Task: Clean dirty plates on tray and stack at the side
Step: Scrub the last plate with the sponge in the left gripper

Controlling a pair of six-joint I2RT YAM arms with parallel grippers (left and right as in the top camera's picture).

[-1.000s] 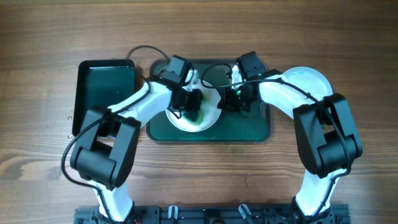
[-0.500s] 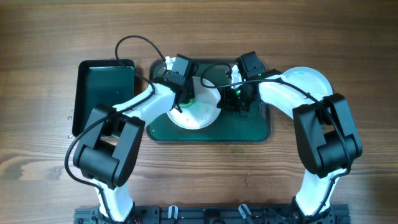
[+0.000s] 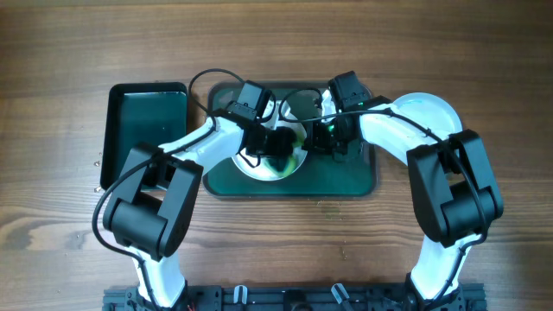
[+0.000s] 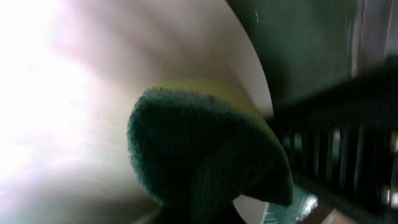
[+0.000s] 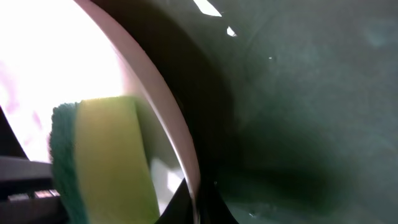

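Note:
I need to use my right gripper to set the white plate down and let go of it on top of the pale plate [image 3: 422, 130] beside the large green tray.
A white plate [image 3: 259, 164] lies on the large dark green tray [image 3: 346, 177]. My left gripper [image 3: 281, 142] is shut on a green-and-yellow sponge [image 4: 205, 149] and presses it on the plate's surface [image 4: 93, 93], near its right rim. My right gripper [image 3: 324, 138] is shut on the plate's right rim [image 5: 168, 124], with the rim pinched between its fingers [image 5: 199, 199]. The sponge also shows in the right wrist view [image 5: 106, 155]. Another pale plate [image 3: 428, 108] lies on the bare wood at the right, partly under my right arm.
A smaller, narrower dark tray [image 3: 143, 125] stands at the left of the large tray. Black cables loop over the large tray's far edge [image 3: 298, 95]. Brown wood tabletop [image 3: 276, 242] surrounds both trays.
My left gripper swept the sponge up and left over the plate, then back right toward the rim. My right gripper has held still on the rim.

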